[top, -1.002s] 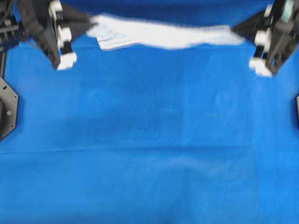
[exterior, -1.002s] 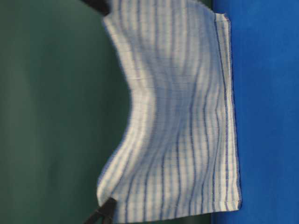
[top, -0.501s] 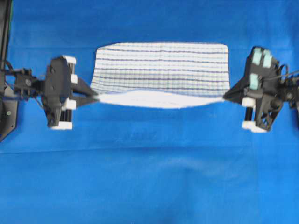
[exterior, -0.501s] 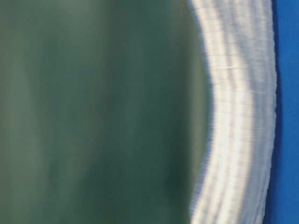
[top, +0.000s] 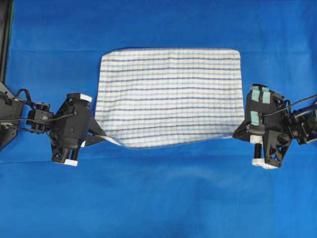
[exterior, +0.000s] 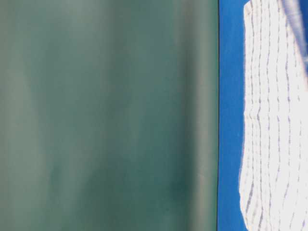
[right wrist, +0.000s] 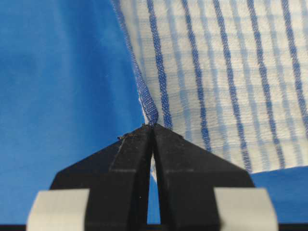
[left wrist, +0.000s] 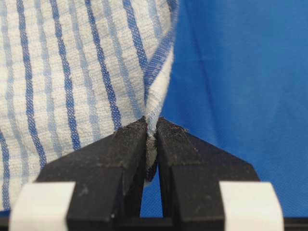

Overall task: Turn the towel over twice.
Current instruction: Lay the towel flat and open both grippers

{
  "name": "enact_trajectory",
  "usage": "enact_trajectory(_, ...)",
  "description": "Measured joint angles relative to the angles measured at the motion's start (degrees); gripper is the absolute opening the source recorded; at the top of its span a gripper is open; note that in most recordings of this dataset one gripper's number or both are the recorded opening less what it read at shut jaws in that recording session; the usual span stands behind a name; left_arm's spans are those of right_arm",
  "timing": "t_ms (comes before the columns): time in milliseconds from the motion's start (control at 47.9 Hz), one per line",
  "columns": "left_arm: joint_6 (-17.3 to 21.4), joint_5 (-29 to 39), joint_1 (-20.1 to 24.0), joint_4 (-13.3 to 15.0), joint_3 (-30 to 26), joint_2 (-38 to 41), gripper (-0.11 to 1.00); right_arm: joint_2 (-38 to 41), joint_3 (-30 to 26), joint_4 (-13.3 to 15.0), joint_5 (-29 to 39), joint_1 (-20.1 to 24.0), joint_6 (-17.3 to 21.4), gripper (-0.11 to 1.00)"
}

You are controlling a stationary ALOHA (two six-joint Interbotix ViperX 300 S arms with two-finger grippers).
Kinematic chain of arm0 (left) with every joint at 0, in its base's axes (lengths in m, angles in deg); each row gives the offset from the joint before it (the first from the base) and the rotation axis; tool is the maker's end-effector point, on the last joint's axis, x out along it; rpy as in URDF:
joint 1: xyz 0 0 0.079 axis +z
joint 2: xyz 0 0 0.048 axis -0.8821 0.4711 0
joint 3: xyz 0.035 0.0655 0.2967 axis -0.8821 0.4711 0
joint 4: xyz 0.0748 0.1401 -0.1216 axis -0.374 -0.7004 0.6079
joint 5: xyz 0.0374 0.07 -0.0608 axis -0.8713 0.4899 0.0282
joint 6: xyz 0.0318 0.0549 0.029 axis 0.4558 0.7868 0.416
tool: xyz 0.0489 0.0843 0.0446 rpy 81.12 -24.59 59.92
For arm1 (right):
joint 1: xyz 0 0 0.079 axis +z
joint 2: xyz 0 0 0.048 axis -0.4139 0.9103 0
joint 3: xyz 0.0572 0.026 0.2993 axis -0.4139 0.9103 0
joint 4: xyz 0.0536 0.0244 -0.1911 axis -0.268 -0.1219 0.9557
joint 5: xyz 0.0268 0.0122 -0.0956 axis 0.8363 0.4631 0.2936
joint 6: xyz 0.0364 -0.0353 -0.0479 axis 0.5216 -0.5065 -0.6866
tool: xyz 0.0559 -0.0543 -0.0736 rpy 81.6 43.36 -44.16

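Observation:
I need to release the towel's corner with my right gripper on the blue cover (top: 241, 155), at the right end of the towel's near edge.
The towel (top: 168, 94), white with thin blue stripes, is spread nearly flat on the blue table cover; its near edge is still raised a little between the two grippers. At the towel's near left corner my left gripper (top: 99, 138) is shut, with the corner pinched between its black jaws (left wrist: 150, 126). The near right corner sits in my right gripper (top: 237, 134), which is shut on it (right wrist: 153, 126). In the table-level view the towel (exterior: 274, 120) shows lying on the blue cover.
A plain blue cloth (top: 158, 198) covers the whole table. Black arm mounts sit at the left edge (top: 4, 134) and at the right (top: 304, 124). A green backdrop (exterior: 106, 115) stands behind the table.
Both grippers have swept toward the near side and down, carrying the towel's held edge over. The towel went from hanging in the air to lying spread on the cover.

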Motion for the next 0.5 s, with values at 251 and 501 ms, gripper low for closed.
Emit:
enact_trajectory(251,0.0,0.0,-1.05,0.0,0.0,0.0,0.03,2.29,0.0,0.0,-1.23,1.76,2.11,0.02)
enact_trajectory(501,0.0,0.0,-1.14,0.0,-0.44,0.35,0.03,2.81,-0.09,0.0,-1.41,1.85,2.11,0.02)
